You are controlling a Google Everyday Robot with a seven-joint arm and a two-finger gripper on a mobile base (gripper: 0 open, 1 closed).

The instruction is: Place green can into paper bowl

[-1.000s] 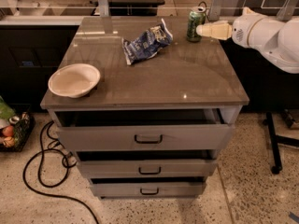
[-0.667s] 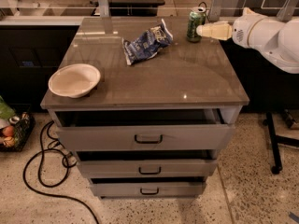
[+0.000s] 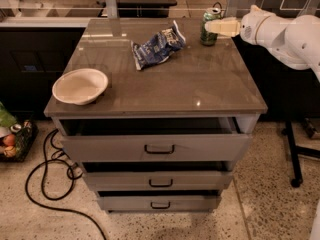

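Observation:
Next, my gripper closes around the middle of the green can (image 3: 209, 27), halfway between its top and its bottom, next to the snack bag.
The green can (image 3: 209, 37) stands upright at the far right corner of the cabinet top (image 3: 200, 84). My gripper (image 3: 214, 27) reaches in from the right at the can's mid-height, right against it, and its pale tip overlaps the can's side. The paper bowl (image 3: 80, 85) sits empty near the front left corner of the top, far from the can and the gripper.
A crumpled blue-and-white snack bag (image 3: 157, 46) lies at the back middle of the top, between can and bowl. The cabinet's top drawer (image 3: 155, 145) is pulled slightly out. A black cable (image 3: 45, 184) loops on the floor at left. A stand's leg (image 3: 292, 154) is at right.

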